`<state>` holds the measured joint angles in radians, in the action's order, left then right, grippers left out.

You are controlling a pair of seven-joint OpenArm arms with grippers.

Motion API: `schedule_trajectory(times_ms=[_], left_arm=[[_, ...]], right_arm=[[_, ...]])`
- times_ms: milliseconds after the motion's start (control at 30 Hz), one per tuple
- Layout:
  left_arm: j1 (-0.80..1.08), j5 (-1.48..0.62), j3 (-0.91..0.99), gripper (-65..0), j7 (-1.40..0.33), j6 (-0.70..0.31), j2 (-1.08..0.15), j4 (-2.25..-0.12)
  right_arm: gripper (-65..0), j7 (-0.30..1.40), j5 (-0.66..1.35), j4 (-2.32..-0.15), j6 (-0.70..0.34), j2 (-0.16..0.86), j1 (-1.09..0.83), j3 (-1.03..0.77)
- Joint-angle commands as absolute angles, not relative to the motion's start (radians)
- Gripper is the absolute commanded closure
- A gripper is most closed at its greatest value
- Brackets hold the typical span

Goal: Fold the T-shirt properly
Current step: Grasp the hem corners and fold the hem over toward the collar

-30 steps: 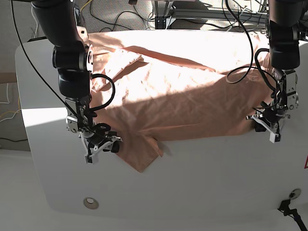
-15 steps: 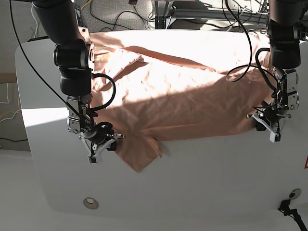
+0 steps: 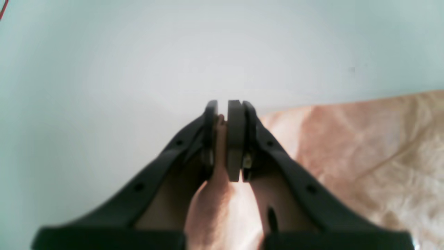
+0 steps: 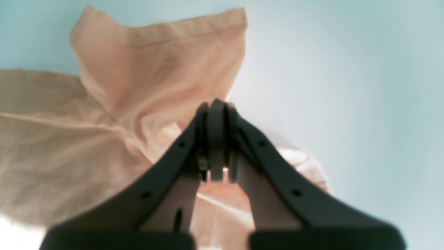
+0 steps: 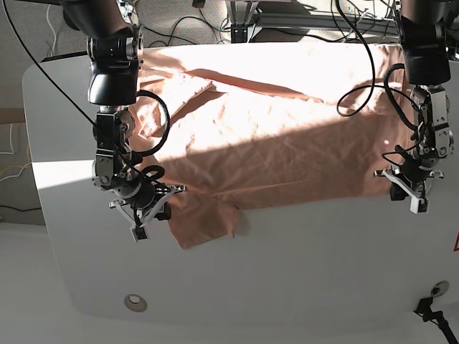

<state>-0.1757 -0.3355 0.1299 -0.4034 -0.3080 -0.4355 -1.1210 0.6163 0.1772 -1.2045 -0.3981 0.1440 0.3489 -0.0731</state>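
Observation:
My right gripper should release the T-shirt's front edge on the sunlit cloth (image 5: 170, 120) next to the folded flap on the side near my base. The T-shirt now lies spread across the white table.
The salmon T-shirt (image 5: 272, 143) lies spread across the white table (image 5: 301, 265), with a sleeve flap (image 5: 204, 226) hanging toward the front edge. My right gripper (image 5: 147, 206), on the base view's left, is shut on the shirt's edge beside that flap. In the right wrist view its jaws (image 4: 215, 104) are closed with fabric (image 4: 156, 76) bunched under them. My left gripper (image 5: 407, 190), on the base view's right, is shut on the shirt's other front corner. The left wrist view shows its jaws (image 3: 225, 104) pinching a fold of cloth (image 3: 364, 156).
Black cables (image 5: 287, 21) and frame parts sit behind the table's far edge. A round metal fitting (image 5: 134, 302) is set in the table near the front left. Cables loop off both arms over the shirt. Bright sunlight crosses the cloth.
My right gripper has shifted up and slightly left, dragging the sleeve flap left with it. My left gripper has moved a little up and right, still holding the cloth.

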Motion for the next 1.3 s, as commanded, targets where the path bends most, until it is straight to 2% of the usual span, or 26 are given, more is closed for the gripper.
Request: schedule_trajectory(times_ms=[0,267,667,1000,1133,1267], left_arm=[[-0.171,-0.343,0.137,0.0,-0.386,-0.309,-0.455,-1.196],[-0.036,-0.343,0.251,0.0,-0.386,-0.309,-0.458,-1.409],[0.15,-0.341,0.355,0.0,-0.386,-0.309,-0.458,-1.603],[0.259,-0.341,0.355,0.0,-0.386,-0.309,-0.463,-1.702],[0.259,-0.34,0.355,0.0,-0.386,-0.309,-0.463,-1.701],[0.262,-0.34,0.355,0.0,-0.386,-0.309,-0.484,-1.698]], right_arm=[[0.0,0.624,0.189,-1.32,-0.403,0.153,0.348,-0.079],[0.0,0.759,0.189,-1.636,-0.403,0.154,0.189,-0.081],[0.0,0.771,0.185,-1.943,-0.403,0.156,-0.096,-0.082],[0.0,0.771,0.188,-2.006,-0.409,0.157,-0.249,-0.179],[0.0,0.771,0.188,-2.006,-0.499,0.157,-0.28,-0.239],[0.0,0.825,0.188,-2.006,-0.521,0.156,-0.294,-0.274]])
